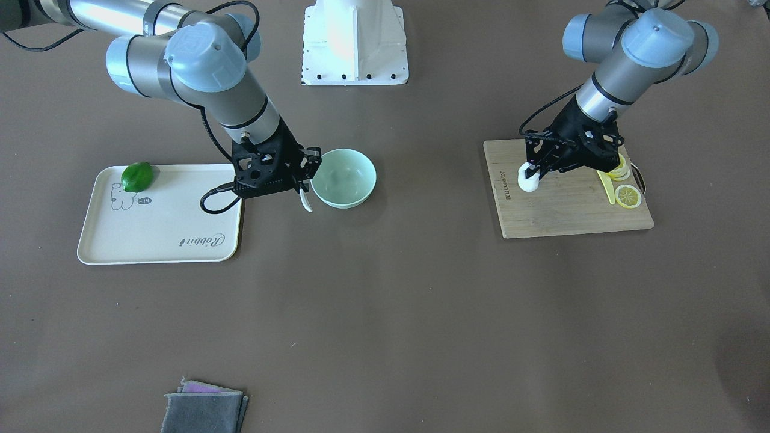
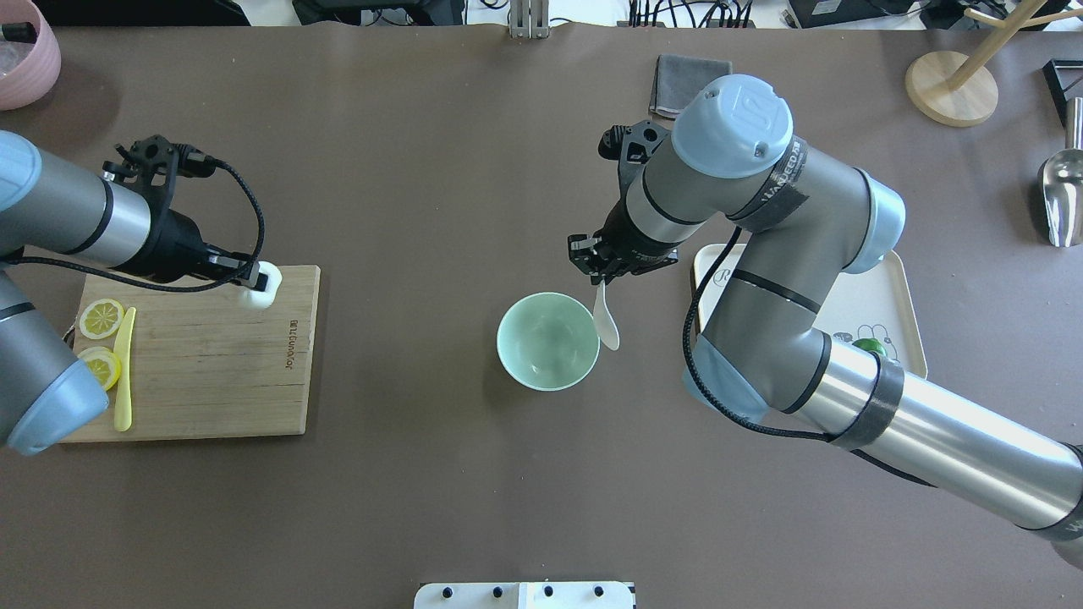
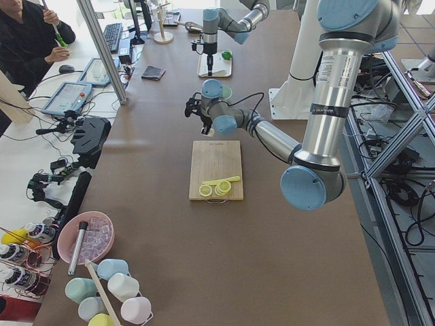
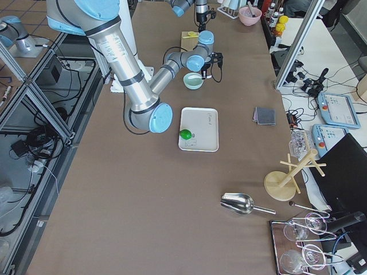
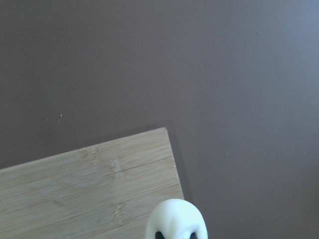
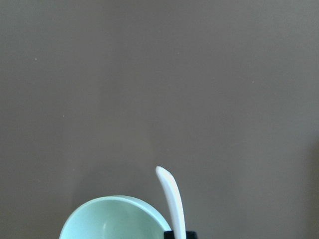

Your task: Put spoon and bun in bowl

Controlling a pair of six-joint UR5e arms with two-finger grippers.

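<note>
The robot's left gripper needs to let go of the white bun near the middle of the mint-green bowl [image 1: 342, 173]. The bun is at the cutting board's corner now.
The pale mint-green bowl [image 1: 343, 178] [image 2: 547, 340] stands empty mid-table. My right gripper [image 1: 304, 183] [image 2: 602, 275] is shut on the handle of the white spoon [image 1: 307, 203] [image 2: 607, 326] and holds it just beside the bowl's rim, scoop hanging down outside the bowl. The right wrist view shows the spoon [image 6: 172, 199] next to the bowl [image 6: 114, 219]. My left gripper [image 1: 532, 171] [image 2: 254, 279] is shut on the white bun [image 1: 527, 183] [image 2: 266, 286] [image 5: 175, 219] at the corner of the wooden cutting board [image 1: 565, 204] [image 2: 211, 364]. I cannot tell whether the bun is lifted.
Lemon slices [image 2: 100, 317] and a long yellow utensil [image 2: 124, 368] lie on the board. A cream tray [image 1: 162, 228] with a green lime [image 1: 138, 176] sits beside the right arm. A grey cloth [image 1: 204, 409], a wooden stand [image 2: 952, 85] and a metal scoop [image 2: 1062, 199] lie at the table's edges.
</note>
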